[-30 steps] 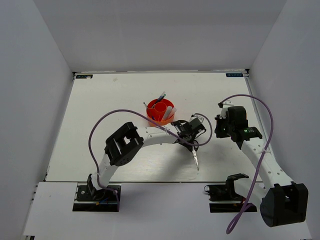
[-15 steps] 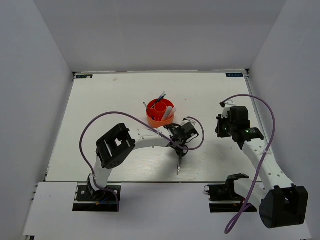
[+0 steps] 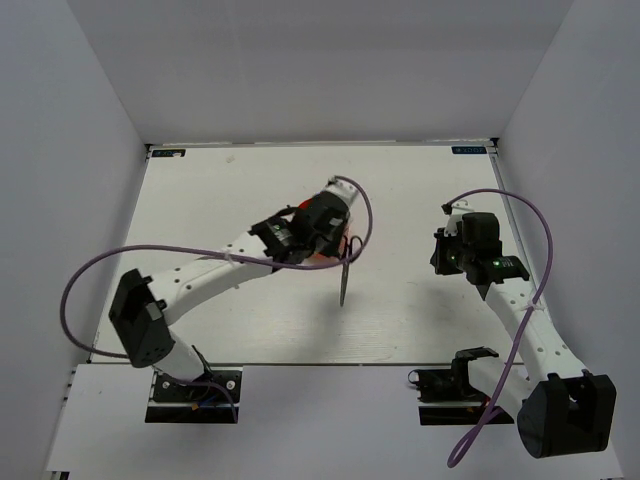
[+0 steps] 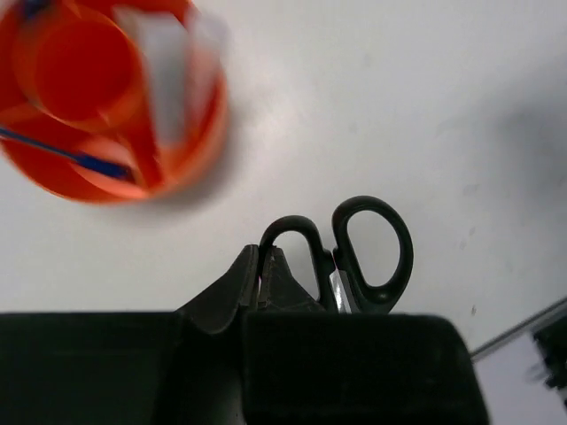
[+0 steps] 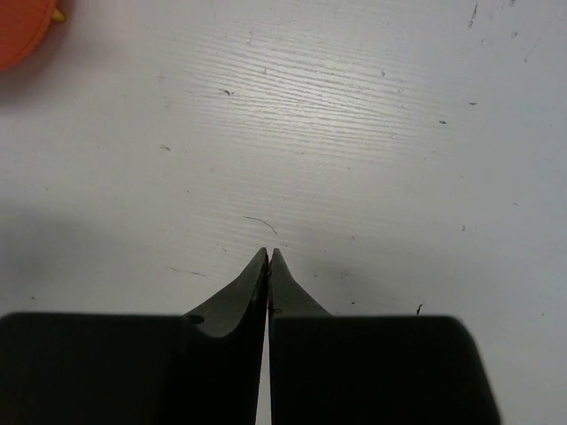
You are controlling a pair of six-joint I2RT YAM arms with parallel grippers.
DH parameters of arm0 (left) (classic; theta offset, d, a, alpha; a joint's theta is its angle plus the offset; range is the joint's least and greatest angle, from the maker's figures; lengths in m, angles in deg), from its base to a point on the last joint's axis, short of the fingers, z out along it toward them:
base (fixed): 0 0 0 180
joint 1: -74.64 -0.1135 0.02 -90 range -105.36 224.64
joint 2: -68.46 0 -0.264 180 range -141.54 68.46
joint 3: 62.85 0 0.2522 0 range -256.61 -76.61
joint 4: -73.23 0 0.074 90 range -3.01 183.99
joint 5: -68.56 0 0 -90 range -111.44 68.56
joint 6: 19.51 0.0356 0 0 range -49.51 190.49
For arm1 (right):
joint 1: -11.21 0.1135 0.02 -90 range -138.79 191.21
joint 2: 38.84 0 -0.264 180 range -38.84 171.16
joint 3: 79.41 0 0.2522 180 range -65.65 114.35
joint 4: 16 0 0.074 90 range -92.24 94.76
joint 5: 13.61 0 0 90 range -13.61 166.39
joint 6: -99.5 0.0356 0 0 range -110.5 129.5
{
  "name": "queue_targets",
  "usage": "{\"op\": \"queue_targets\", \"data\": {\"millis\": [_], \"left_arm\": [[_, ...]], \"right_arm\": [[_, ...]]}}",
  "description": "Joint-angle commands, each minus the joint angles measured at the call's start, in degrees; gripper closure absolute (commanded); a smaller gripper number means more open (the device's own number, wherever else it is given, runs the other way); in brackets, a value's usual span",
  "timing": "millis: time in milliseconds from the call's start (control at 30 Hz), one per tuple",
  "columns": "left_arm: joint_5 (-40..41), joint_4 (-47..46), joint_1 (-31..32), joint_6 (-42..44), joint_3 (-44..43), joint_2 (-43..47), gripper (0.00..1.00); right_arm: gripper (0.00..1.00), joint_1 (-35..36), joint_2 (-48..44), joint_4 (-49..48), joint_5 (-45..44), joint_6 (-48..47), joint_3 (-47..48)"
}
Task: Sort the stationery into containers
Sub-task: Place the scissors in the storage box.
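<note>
The black-handled scissors, now hanging over the bare table beside the organizer, will go from my left gripper down into the back compartment of the orange-red organizer (image 3: 311,202) (image 4: 18,42), behind its inner cup.
My left gripper (image 3: 335,238) is shut on the handle of the black-handled scissors (image 3: 343,284), which hang blades down above the table. It hovers over bare table beside the round orange-red organizer (image 3: 299,211), which it mostly hides in the top view. In the left wrist view the gripper (image 4: 263,257) pinches one handle loop of the scissors (image 4: 372,257). The organizer (image 4: 190,150) lies up left, blurred, holding a blue pen (image 4: 81,159) and a clear marker tube (image 4: 168,75). My right gripper (image 3: 447,252) is shut and empty, low over bare table (image 5: 267,255).
White walls close in the table on the left, back and right. An edge of the organizer (image 5: 22,31) shows at the top left of the right wrist view. Purple cables loop from both arms.
My left arm has lifted the scissors off the table right of the organizer and swung them up and left toward it. The right arm has barely moved.
</note>
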Motion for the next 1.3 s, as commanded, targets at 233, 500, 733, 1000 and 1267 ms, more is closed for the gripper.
{"op": "queue_targets", "data": {"millis": [233, 500, 733, 1000, 1267], "left_arm": [[10.3, -26.5, -9.4, 19.9, 0.3, 3.7, 1.0], [20.5, -45.1, -10.4, 36.2, -2.0, -4.9, 1.0], [22.3, -48.2, -13.7, 35.1, -2.1, -7.3, 1.0], [20.4, -47.4, -16.9, 31.1, -2.1, -7.0, 1.0], [19.0, -50.0, -16.6, 30.2, -0.3, -9.6, 1.0]], "right_arm": [[0.98, -0.4, 0.1, -2.1, 1.9, 0.1, -0.6], [0.98, -0.3, 1.3, -2.3, 1.8, -0.1, -0.7], [0.98, -0.4, 1.8, -2.4, 2.0, -0.2, -0.8], [0.98, -0.3, 2.4, -2.6, 2.2, -0.2, -0.8], [0.98, -0.4, 2.9, -2.4, 2.0, -0.4, -0.8]]}}
